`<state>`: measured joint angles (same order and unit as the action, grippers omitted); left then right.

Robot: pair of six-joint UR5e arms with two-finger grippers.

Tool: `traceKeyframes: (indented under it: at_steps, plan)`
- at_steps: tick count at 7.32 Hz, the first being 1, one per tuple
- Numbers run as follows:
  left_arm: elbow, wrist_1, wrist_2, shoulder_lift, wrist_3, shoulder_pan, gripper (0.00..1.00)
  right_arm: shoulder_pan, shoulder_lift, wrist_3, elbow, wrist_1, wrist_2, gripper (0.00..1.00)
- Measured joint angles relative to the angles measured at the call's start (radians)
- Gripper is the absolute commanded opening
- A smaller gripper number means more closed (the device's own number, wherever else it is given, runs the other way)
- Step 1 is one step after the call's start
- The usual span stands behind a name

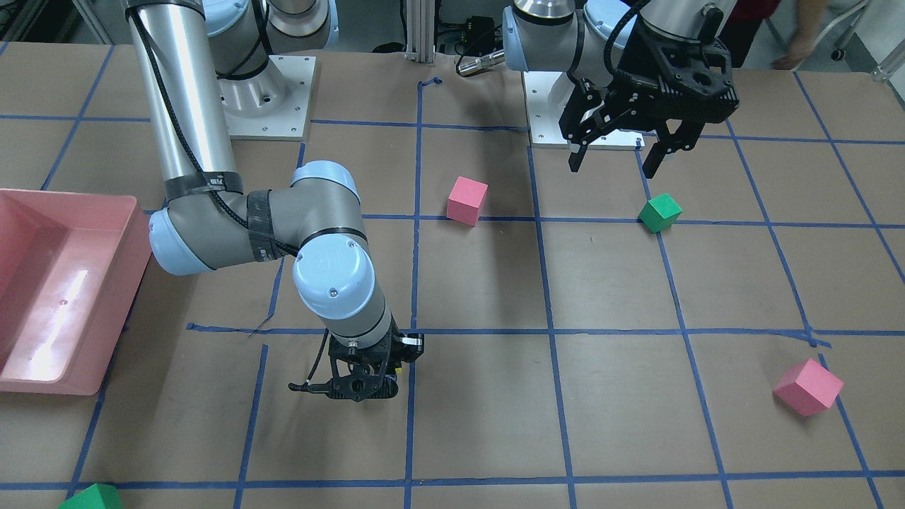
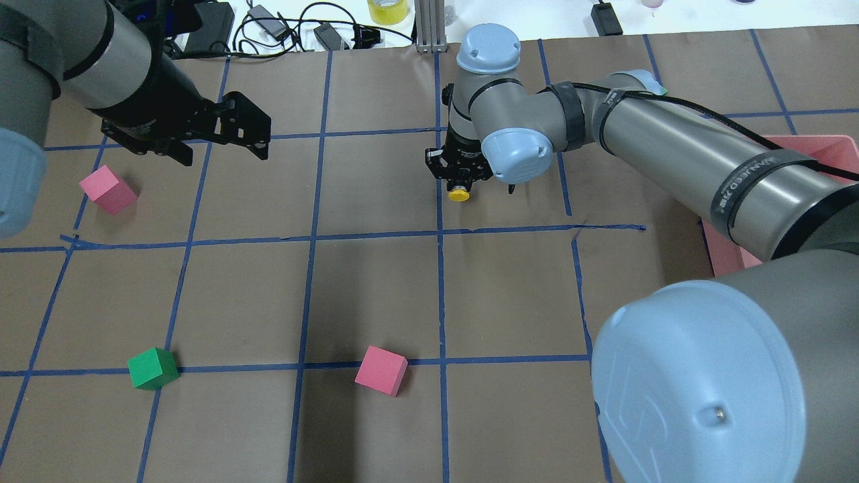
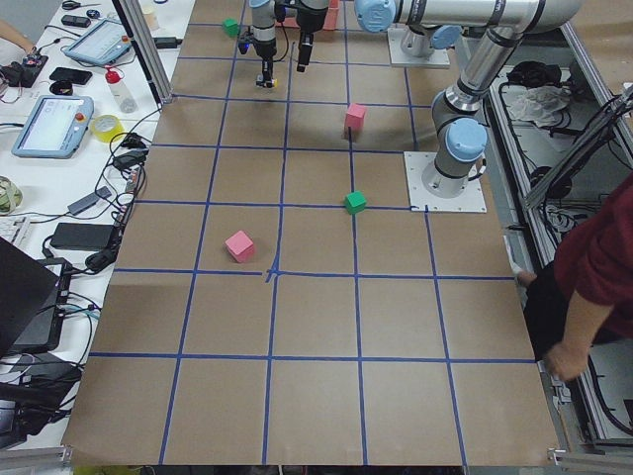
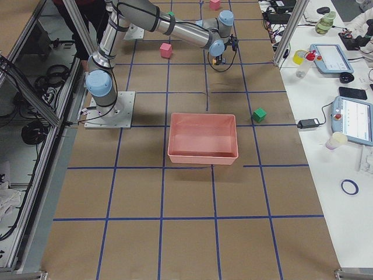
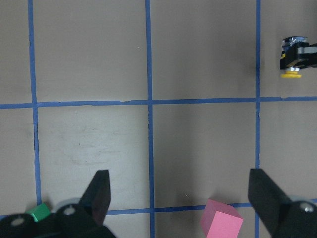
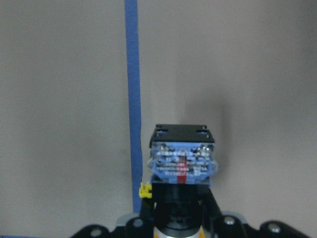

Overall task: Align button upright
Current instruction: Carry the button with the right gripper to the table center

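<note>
Next, my right gripper releases the button on the table just across the nearby blue tape line (image 1: 424, 378) (image 6: 110, 151) from the pink bin.
The button (image 2: 458, 195) has a yellow cap, a black neck and a pale block base (image 6: 182, 163). My right gripper (image 2: 459, 176) is shut on its neck and holds it close over the brown table, next to a blue tape line. In the overhead view the cap sticks out sideways from the fingers, toward the robot. The gripper also shows in the front view (image 1: 360, 382). The left wrist view shows the button far off (image 5: 291, 74). My left gripper (image 2: 215, 144) is open and empty, raised above the table, as the front view (image 1: 615, 152) also shows.
A pink cube (image 2: 109, 190) lies near my left gripper. A green cube (image 2: 153, 368) and another pink cube (image 2: 381, 370) lie nearer the robot. A pink bin (image 1: 106, 297) stands on the table on my right side. A second green cube (image 1: 92, 498) lies near it.
</note>
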<state>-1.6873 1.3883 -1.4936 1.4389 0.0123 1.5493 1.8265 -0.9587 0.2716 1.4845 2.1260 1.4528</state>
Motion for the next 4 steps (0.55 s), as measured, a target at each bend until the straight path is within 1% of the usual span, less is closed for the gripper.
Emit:
traceKeyframes:
  at_steps: [4]
  plan:
    - [0.0, 0.0, 0.001, 0.0, 0.0, 0.0, 1.0, 0.021, 0.03, 0.003, -0.029, 0.016, -0.011, 0.0]
